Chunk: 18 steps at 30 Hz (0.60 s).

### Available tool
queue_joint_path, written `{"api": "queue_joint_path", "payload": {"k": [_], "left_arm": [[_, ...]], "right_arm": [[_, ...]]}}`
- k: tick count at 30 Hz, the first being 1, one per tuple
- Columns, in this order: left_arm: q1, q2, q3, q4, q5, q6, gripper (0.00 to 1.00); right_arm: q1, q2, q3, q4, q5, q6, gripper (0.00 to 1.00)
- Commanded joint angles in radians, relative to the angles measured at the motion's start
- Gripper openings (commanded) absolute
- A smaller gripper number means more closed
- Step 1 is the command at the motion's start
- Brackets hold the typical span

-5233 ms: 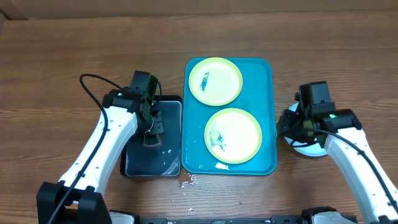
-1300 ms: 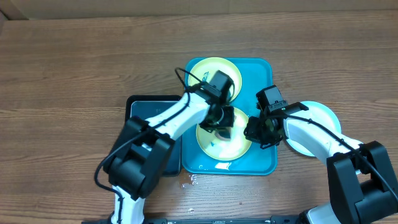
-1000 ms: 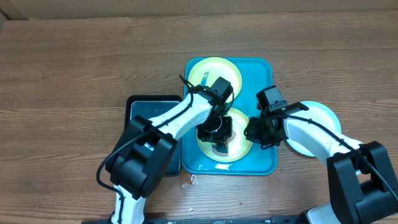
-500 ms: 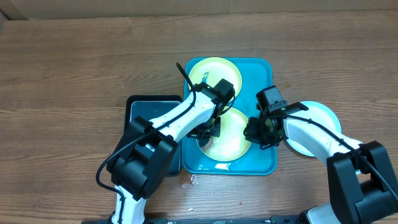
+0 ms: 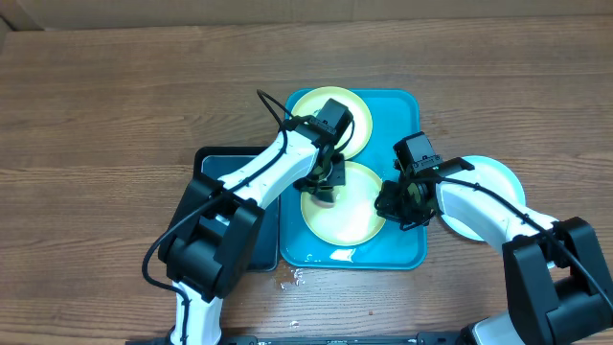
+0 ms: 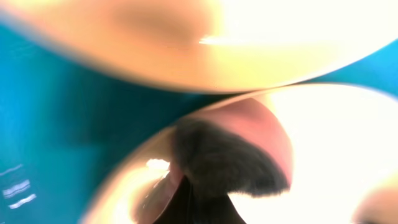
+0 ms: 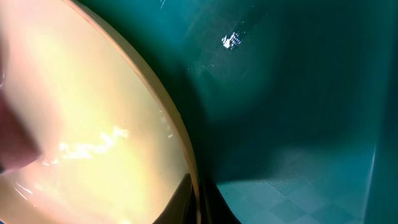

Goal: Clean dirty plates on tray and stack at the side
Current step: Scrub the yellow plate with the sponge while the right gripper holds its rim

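Observation:
I need to let go of the dark pink-backed scrub pad with my left gripper around the middle of the black basin's bottom [image 5: 231,223].
Two pale yellow-green plates lie on the turquoise tray [image 5: 397,125]. The far plate [image 5: 308,110] is partly under my left arm. My left gripper [image 5: 321,184] is shut on a dark, pink-backed scrub pad [image 6: 230,155] and presses it on the far-left edge of the near plate [image 5: 350,216]. That plate's face shows no smear. My right gripper [image 5: 393,203] is shut on the near plate's right rim [image 7: 196,199]. The pale blue-white plate [image 5: 493,177] lies on the bare wood to the right of the tray, partly under my right arm.
A black basin [image 5: 213,165] stands against the tray's left side, under my left arm. Water drops [image 5: 290,278] lie on the wood in front of the tray. The wood table [image 5: 115,96] runs wide to the left and back.
My left gripper has rubbed the pad from the near plate's middle to its far-left edge, and the dark smear no longer shows. The right gripper has kept its hold on the rim.

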Motion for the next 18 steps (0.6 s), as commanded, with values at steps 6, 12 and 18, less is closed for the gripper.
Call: {"api": "queue_joint_path", "payload": {"k": [6, 12, 18], "left_arm": [[-0.029, 0.103, -0.022, 0.133, 0.464, 0.002, 0.04], [-0.046, 0.122, -0.022, 0.167, 0.639, 0.067, 0.04], [-0.028, 0.122, -0.022, 0.051, 0.598, 0.102, 0.04]], "right_arm": [[-0.007, 0.024, -0.008, -0.003, 0.071, 0.011, 0.04], [-0.007, 0.024, -0.008, -0.003, 0.071, 0.011, 0.04], [-0.007, 0.024, -0.008, -0.003, 0.071, 0.011, 0.04]]}}
